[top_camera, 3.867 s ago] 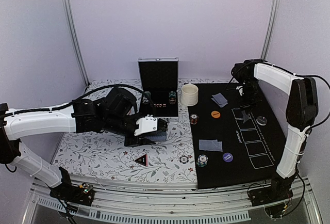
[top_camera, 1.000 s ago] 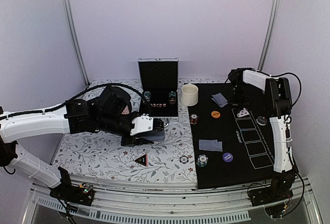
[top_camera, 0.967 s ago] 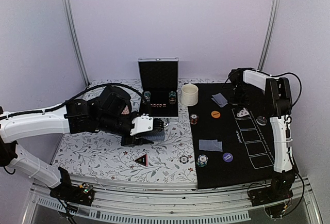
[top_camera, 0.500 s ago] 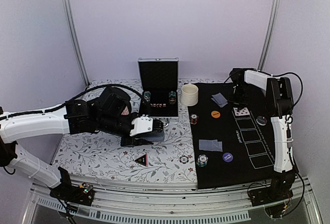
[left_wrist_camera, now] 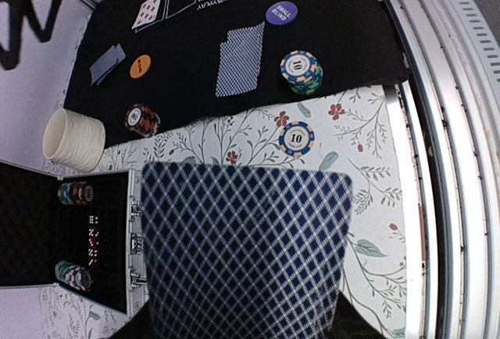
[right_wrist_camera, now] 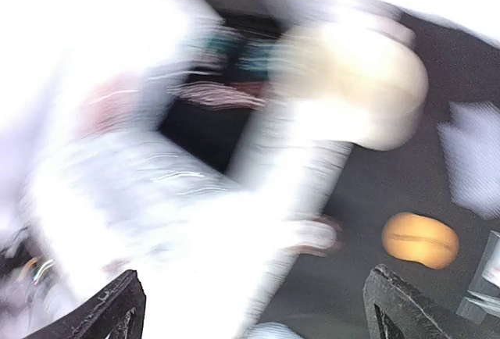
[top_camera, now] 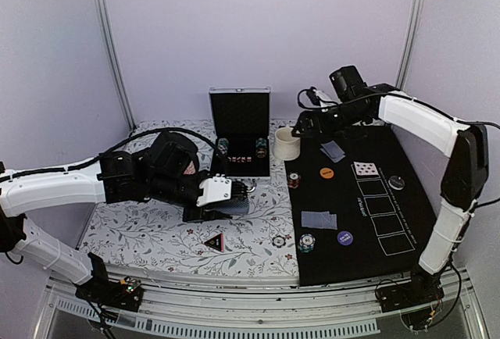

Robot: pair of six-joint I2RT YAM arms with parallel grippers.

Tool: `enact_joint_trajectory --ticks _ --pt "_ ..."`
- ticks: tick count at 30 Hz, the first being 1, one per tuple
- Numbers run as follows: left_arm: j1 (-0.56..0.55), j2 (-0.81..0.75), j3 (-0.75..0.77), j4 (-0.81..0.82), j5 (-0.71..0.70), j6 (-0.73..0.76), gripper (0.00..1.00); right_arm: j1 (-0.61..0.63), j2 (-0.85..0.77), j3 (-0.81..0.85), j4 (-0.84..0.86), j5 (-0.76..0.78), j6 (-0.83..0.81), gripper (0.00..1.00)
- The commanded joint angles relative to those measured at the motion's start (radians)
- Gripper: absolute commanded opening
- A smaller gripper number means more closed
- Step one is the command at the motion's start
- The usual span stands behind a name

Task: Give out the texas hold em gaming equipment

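I need to close my right gripper on the loose end of a card point(top_camera: 247, 205) from the deck that my left gripper holds above the floral cloth.
My left gripper point(top_camera: 225, 197) is shut on a deck of grey-blue-backed cards point(left_wrist_camera: 246, 253), held above the floral cloth; the deck hides the jaws. My right gripper point(top_camera: 305, 124) is open and empty, above the cream cup point(top_camera: 287, 143); its wrist view is badly blurred, with the jaws far apart. A face-up card point(top_camera: 365, 169) lies in the first outlined box of the black mat point(top_camera: 391, 206). Face-down cards lie at the back point(top_camera: 333, 151) and the middle point(top_camera: 319, 219). An orange disc point(top_camera: 326, 173), a dark blue disc point(top_camera: 344, 237) and a chip stack point(top_camera: 306, 243) also sit on the mat.
An open black case point(top_camera: 240, 132) with chips stands at the back centre. Another chip stack point(top_camera: 294, 180) sits at the mat's left edge, and a single chip point(top_camera: 279, 240) and the triangle marker point(top_camera: 213, 240) on the floral cloth. A small round disc point(top_camera: 397, 183) lies right of the boxes.
My right arm has left the card face up in the first box and swung left and up, from the mat's right side to above the cream cup. The left arm has held still.
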Motion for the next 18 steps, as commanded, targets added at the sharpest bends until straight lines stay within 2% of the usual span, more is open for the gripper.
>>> enact_joint_trajectory --ticks 1,9,18 --pt "-0.014 -0.018 -0.008 0.029 -0.017 0.003 0.47 0.174 -0.193 -0.258 0.416 -0.409 -0.010 0.99" --pt "-0.012 -0.009 0.003 0.036 -0.041 -0.015 0.48 0.315 -0.313 -0.629 0.937 -0.476 0.254 0.99" --pt "-0.013 0.001 0.007 0.042 -0.049 -0.024 0.48 0.419 -0.210 -0.661 1.055 -0.458 0.304 0.99"
